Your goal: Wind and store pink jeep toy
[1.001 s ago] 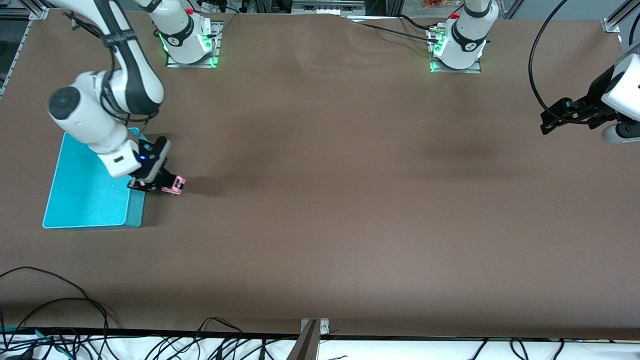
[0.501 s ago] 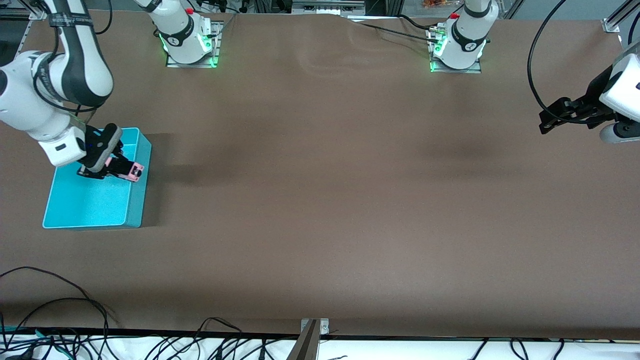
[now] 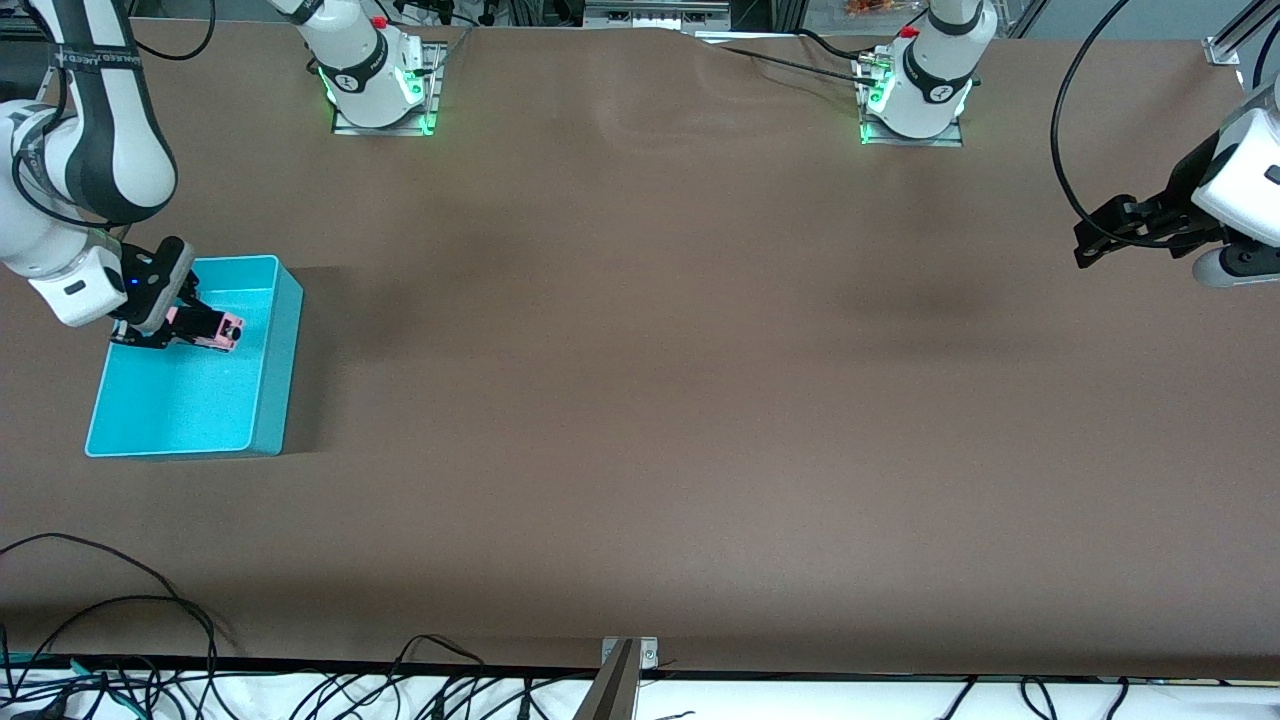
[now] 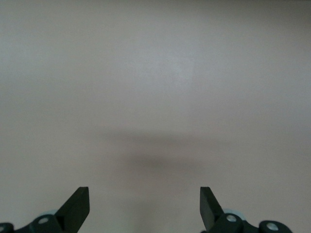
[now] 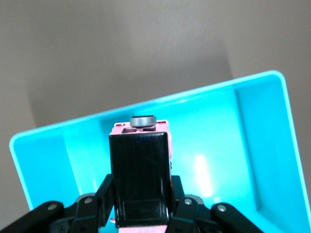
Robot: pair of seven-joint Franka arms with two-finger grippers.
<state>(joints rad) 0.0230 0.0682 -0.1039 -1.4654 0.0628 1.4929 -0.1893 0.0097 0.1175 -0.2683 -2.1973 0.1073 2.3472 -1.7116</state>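
Observation:
The pink jeep toy will rest in the turquoise bin's corner (image 3: 223,320) (image 5: 105,170) farthest from the cables once the robot's right gripper lets go.
My right gripper (image 3: 185,328) is shut on the pink jeep toy (image 3: 218,331) and holds it in the air over the turquoise bin (image 3: 262,420). In the right wrist view the jeep's black roof (image 5: 141,174) fills the space between the fingers, with the bin's inside (image 5: 214,145) under it. My left gripper (image 3: 1095,243) is open and empty, up over the bare table at the left arm's end; its wrist view shows only brown table between its fingertips (image 4: 77,204).
The bin stands at the right arm's end of the brown table (image 3: 650,380). Cables (image 3: 120,640) lie along the table edge nearest the front camera. A metal bracket (image 3: 622,670) sits at the middle of that edge.
My right gripper has carried the jeep from beside the bin's wall to over the bin's inside. The left gripper has barely moved.

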